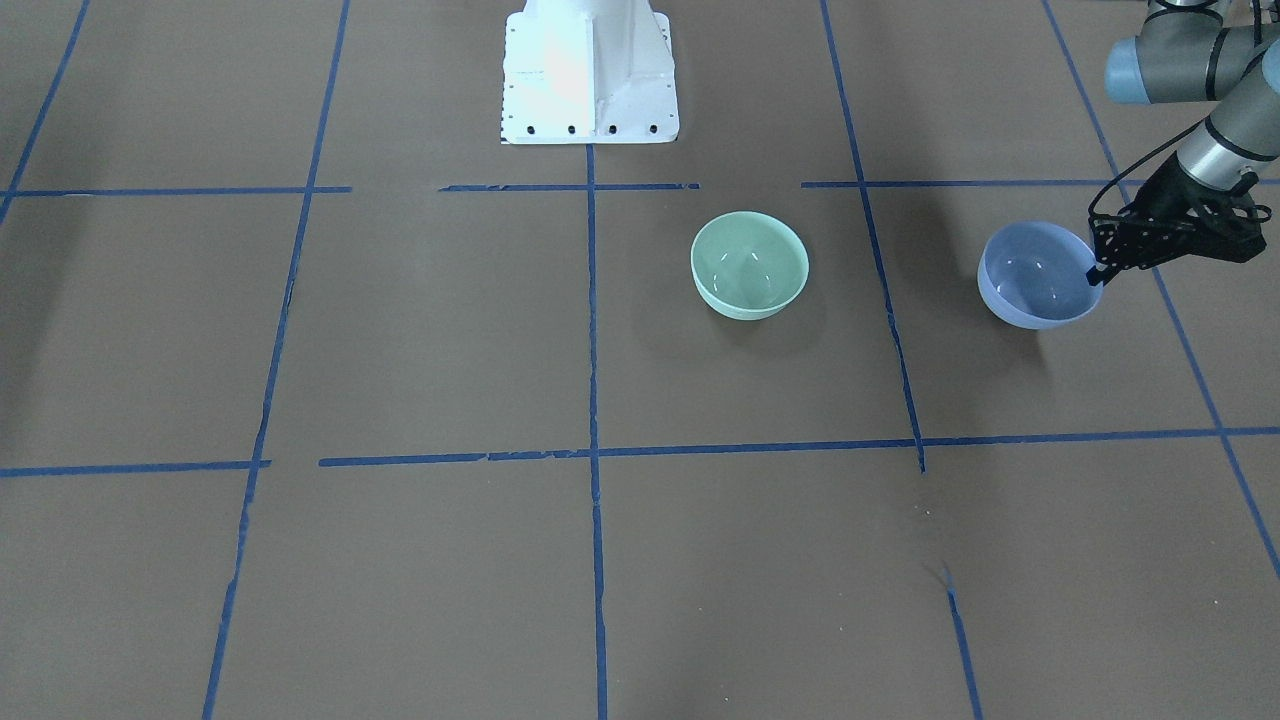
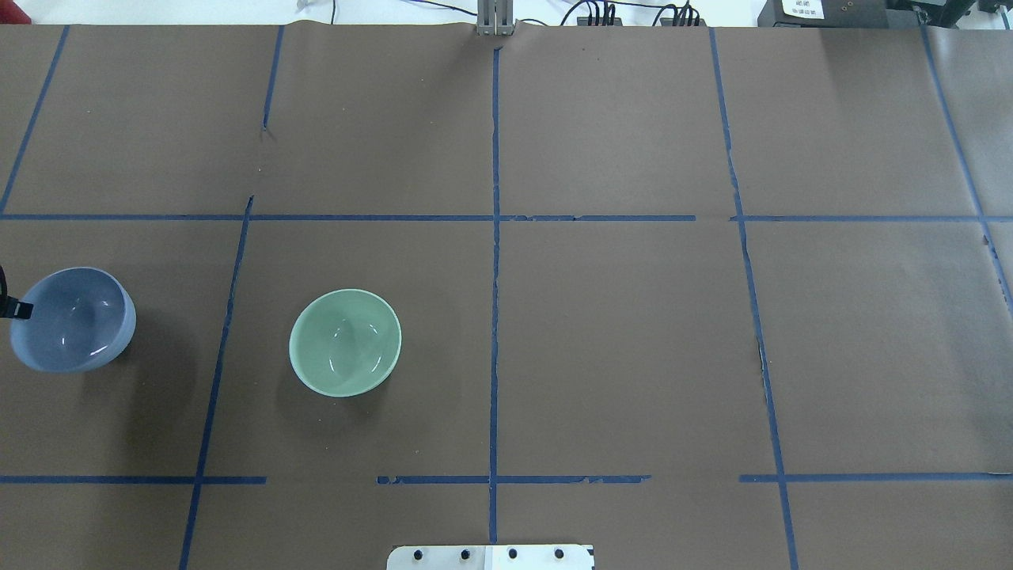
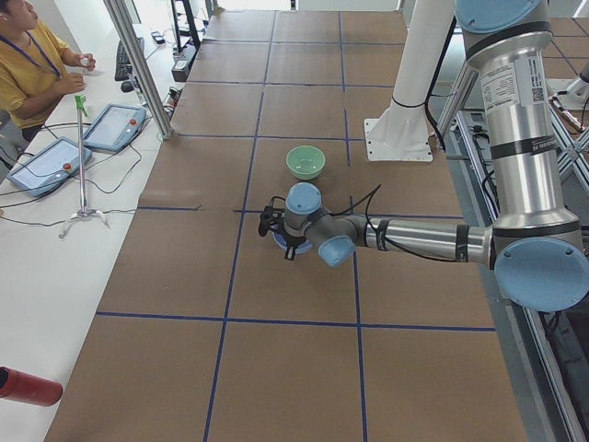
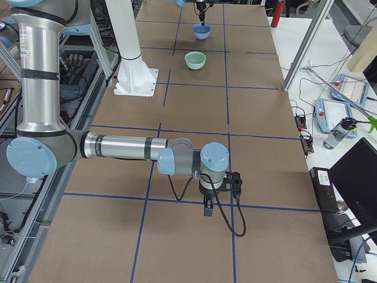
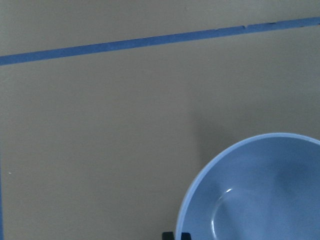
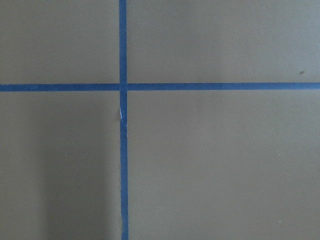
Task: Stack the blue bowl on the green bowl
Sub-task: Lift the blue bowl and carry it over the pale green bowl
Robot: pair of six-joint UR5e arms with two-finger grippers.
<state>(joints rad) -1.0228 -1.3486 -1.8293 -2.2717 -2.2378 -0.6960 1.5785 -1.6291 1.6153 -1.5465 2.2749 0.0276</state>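
Note:
The blue bowl, now to the left of the green bowl, will be let go by my left gripper nested inside the empty green bowl (image 1: 752, 260), toward the middle of the table.
The blue bowl (image 1: 1040, 275) is about midway between the table's middle and its end on my left side and looks slightly tilted; it also shows in the overhead view (image 2: 71, 318) and the left wrist view (image 5: 260, 195). My left gripper (image 1: 1098, 272) is shut on its rim, with one finger inside and one outside; the fingertips (image 5: 176, 235) barely show at the bottom of the wrist view. The green bowl (image 1: 749, 265) stands upright and empty about a bowl's width and a half away, toward the table's middle (image 2: 345, 342). My right gripper (image 4: 206, 206) hovers over bare table far from both bowls; I cannot tell if it is open.
The white robot pedestal (image 1: 590, 70) stands behind the bowls. Blue tape lines (image 1: 593, 450) grid the brown table cover. A side table with tablets (image 3: 115, 124) and a seated person (image 3: 28, 64) is along the long side opposite the pedestal.

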